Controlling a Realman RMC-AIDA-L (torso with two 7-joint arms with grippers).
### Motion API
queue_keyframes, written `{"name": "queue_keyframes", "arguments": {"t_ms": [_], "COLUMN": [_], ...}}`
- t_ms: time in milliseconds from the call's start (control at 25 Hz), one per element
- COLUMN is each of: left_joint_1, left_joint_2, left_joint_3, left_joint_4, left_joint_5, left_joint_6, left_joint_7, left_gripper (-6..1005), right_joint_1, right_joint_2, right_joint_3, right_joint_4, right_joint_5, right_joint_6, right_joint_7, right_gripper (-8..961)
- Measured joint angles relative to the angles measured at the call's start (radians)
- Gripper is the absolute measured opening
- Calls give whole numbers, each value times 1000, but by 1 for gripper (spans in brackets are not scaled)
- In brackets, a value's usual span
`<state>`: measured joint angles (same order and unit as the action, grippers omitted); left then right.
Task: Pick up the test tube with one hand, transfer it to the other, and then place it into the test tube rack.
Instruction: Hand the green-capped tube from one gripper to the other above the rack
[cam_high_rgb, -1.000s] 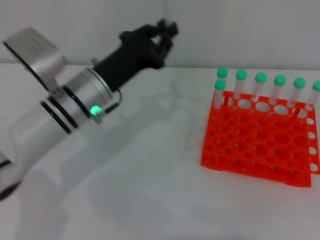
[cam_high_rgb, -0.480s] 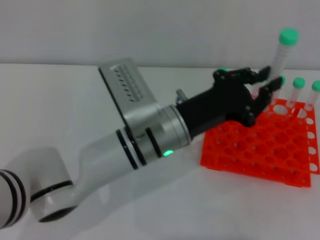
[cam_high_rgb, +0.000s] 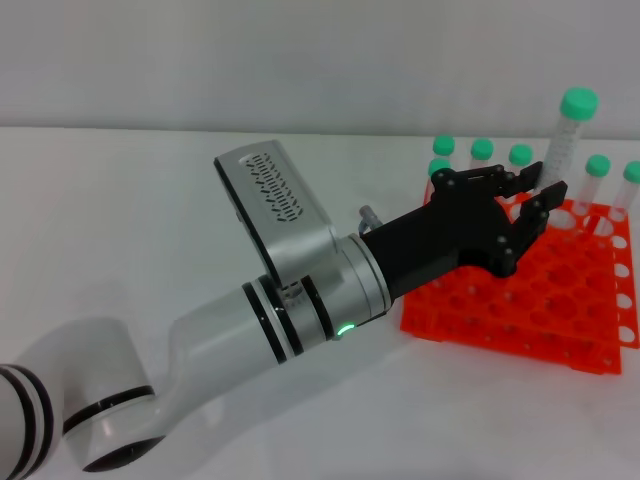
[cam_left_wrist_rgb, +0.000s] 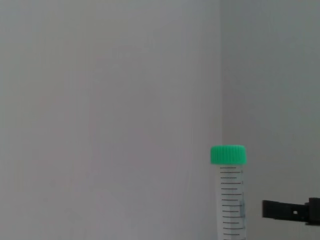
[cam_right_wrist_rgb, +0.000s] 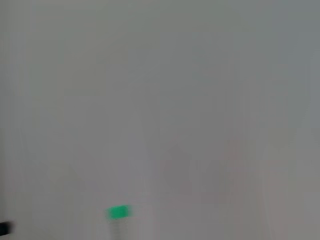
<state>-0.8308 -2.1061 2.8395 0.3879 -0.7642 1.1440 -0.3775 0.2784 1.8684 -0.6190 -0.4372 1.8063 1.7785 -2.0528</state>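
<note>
My right gripper should next close on the part (cam_high_rgb: 570, 130) (cam_right_wrist_rgb: 116, 226) just under the green cap of the test tube that my left gripper holds up.
My left gripper (cam_high_rgb: 545, 190), black with thin pronged fingers, reaches over the back row of the orange test tube rack (cam_high_rgb: 520, 300). It is shut on the lower part of a clear test tube (cam_high_rgb: 562, 145) with a green cap. The tube stands upright, raised above the other tubes. In the left wrist view the same tube (cam_left_wrist_rgb: 229, 200) shows against the wall, with one black fingertip (cam_left_wrist_rgb: 290, 212) beside it. The right gripper is out of view. The right wrist view shows only a blurred green cap (cam_right_wrist_rgb: 118, 212).
Several other green-capped tubes (cam_high_rgb: 482, 152) stand in the rack's back row on both sides of the held tube. The white left arm (cam_high_rgb: 300, 300) lies across the white table (cam_high_rgb: 150, 200) from front left to the rack. A pale wall is behind.
The left arm swung from the table's back left over to the rack and took hold of a back-row tube. Since half a second ago, gripper and tube have sunk slightly.
</note>
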Motion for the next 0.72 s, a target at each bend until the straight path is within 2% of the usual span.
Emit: {"name": "queue_keyframes", "arguments": {"t_ms": [80, 120, 400, 720], "left_joint_1": [2, 5, 14, 15], "left_joint_2": [0, 0, 2, 4], "left_joint_3": [0, 0, 0, 0], "left_joint_4": [2, 3, 4, 1], "left_joint_5": [-1, 0, 5, 31], "left_joint_6": [-2, -5, -6, -21], "left_joint_7": [0, 0, 0, 9], "left_gripper": [212, 212, 216, 219], "right_joint_1": [18, 64, 139, 217], "right_joint_2": [3, 10, 35, 42], "right_joint_3": [-35, -101, -131, -165], "right_joint_4": [-5, -6, -11, -38], "right_joint_5": [0, 0, -16, -43], "right_joint_6": [-1, -8, -35, -34], "right_joint_7": [1, 2, 42, 117], "right_gripper": [810, 809, 798, 787]}}
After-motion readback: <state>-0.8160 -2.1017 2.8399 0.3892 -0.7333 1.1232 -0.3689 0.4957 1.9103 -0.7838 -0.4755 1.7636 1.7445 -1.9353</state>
